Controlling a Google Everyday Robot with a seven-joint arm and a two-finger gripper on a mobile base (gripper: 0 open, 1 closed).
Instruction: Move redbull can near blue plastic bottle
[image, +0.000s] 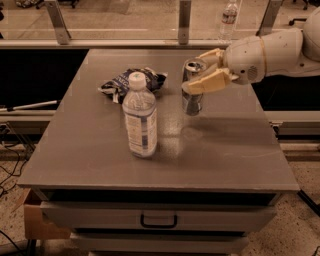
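Observation:
My gripper needs to let go of the redbull can on the grey table tight (163, 148) beside the blue plastic bottle, on the side toward my gripper.
The redbull can (192, 95) is a slim silver and blue can with a shiny top. It is held upright just above the table, right of the middle. My gripper (201, 74) comes in from the right and is shut on the can's upper part. The blue plastic bottle (139, 117) is clear, with a white cap and a white and blue label. It stands upright on the table, to the left of the can and a little nearer the front. A gap of about a can's width lies between them.
A dark blue foil snack bag (131, 81) lies crumpled behind the bottle. The grey table (230, 155) has drawers below its front edge. A small clear bottle with a red label (229, 17) stands beyond the glass rail at the back.

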